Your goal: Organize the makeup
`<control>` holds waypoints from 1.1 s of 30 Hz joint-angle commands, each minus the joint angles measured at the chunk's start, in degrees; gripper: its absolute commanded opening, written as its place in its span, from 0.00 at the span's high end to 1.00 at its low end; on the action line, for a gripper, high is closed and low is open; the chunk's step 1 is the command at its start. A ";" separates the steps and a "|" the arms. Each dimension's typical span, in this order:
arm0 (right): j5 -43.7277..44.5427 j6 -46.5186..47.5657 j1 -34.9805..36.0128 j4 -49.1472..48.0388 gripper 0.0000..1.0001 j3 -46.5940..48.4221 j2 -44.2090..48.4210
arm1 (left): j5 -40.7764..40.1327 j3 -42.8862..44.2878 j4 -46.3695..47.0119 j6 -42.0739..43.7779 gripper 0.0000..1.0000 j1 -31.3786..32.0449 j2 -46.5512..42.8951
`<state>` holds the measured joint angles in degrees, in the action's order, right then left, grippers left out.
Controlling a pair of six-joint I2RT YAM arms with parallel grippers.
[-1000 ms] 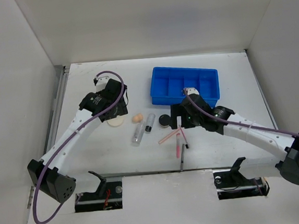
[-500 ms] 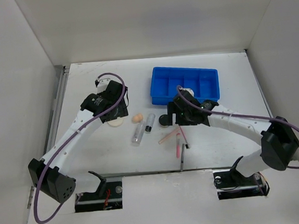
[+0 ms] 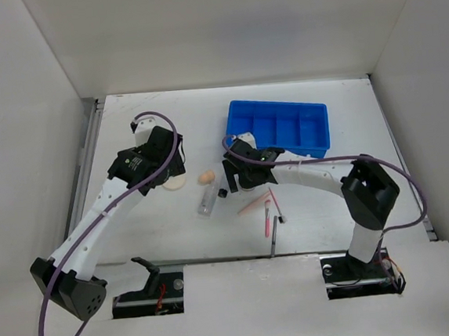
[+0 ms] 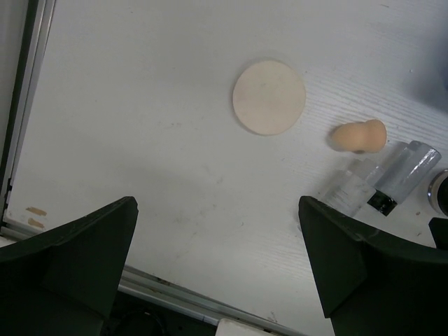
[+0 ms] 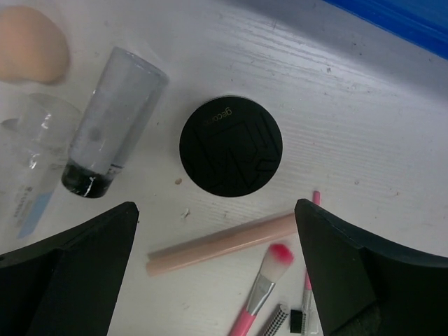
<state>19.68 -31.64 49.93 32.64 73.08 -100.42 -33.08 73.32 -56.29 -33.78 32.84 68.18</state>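
Next, my left gripper moves next to the clear tube's body (image 3: 207,202) (image 4: 343,194), beside the dark-capped vial, and closes there.
The cream round puff (image 4: 269,97) lies on the white table, with the peach egg sponge (image 4: 358,136) to its right. The dark-capped vial (image 5: 112,136) and clear tube (image 5: 28,161) lie side by side. The round black jar (image 5: 231,146) stands just ahead of my right gripper (image 5: 215,206), which is open and empty above a peach pencil (image 5: 224,243) and a pink brush (image 5: 259,294). My left gripper (image 4: 217,203) is open and empty, hovering short of the puff. In the top view the left gripper (image 3: 166,171) is beside the puff (image 3: 174,183), and the right gripper (image 3: 236,179) covers the jar.
The blue divided tray (image 3: 277,126) stands behind the right gripper, and its edge shows in the right wrist view (image 5: 406,17). A black pencil (image 3: 274,238) lies near the table's front edge. A metal rail (image 4: 21,105) runs along the table's left side.
My right arm has swung left from beside the tray to above the jar and vial. My left gripper has barely moved, only slightly to the left, and is still by the puff.
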 commanded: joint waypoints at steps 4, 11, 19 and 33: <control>2.20 2.55 -0.27 0.58 0.00 2.95 -5.56 | -1.81 -0.90 0.13 -0.32 0.00 -0.32 -0.78; 1.68 3.07 -0.27 -2.49 0.00 3.65 -9.00 | -1.81 -0.28 0.13 -0.32 0.00 -0.32 0.81; -2.54 3.07 -4.14 -10.49 0.06 -0.39 -8.47 | -2.43 0.77 -0.92 0.21 0.00 -0.32 1.34; -1.32 3.69 -4.84 -8.14 0.40 1.89 -7.43 | -2.95 2.44 -1.98 0.73 0.00 -0.32 2.92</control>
<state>17.12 -27.90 44.71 24.14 73.03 -109.97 -34.65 73.25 -56.90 -33.50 32.84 71.40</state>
